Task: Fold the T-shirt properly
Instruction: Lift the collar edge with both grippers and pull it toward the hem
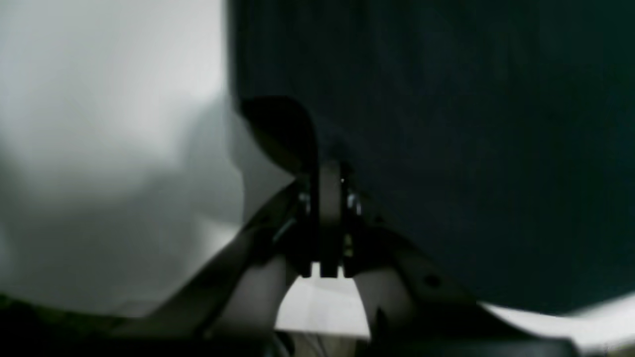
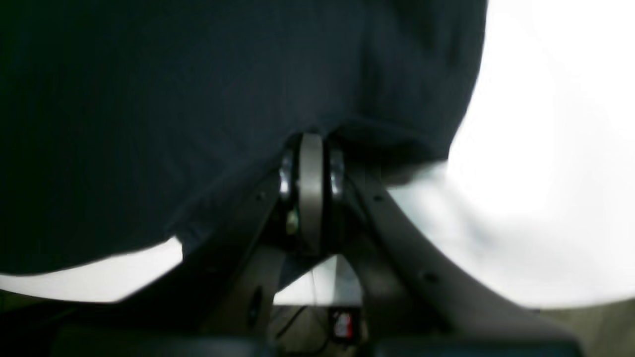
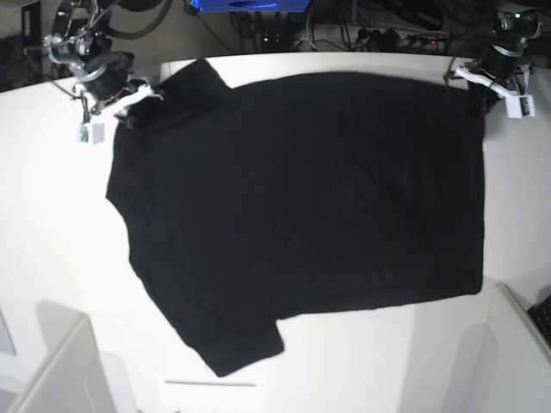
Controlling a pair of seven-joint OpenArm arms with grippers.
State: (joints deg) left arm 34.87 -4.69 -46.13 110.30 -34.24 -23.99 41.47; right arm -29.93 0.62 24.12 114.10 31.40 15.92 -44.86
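Note:
I need to release the T-shirt's near corner with my right gripper on the shirt's body, just inside its side edge [image 3: 148, 244].
The black T-shirt [image 3: 301, 198] lies spread flat on the white table [image 3: 52, 224], with one sleeve at the far left and one at the front. Its print does not show. My left gripper [image 3: 472, 107] is at the shirt's far right corner. In the left wrist view the left gripper [image 1: 330, 171] is shut with the dark cloth [image 1: 446, 124] at its tips. My right gripper [image 3: 131, 116] is at the far left, by the sleeve and shoulder. In the right wrist view the right gripper [image 2: 311, 141] is shut under the cloth's edge [image 2: 149, 99].
A grey box [image 3: 52, 370] stands at the front left and another [image 3: 516, 344] at the front right. Cables and a blue object [image 3: 250, 4] lie behind the table's far edge.

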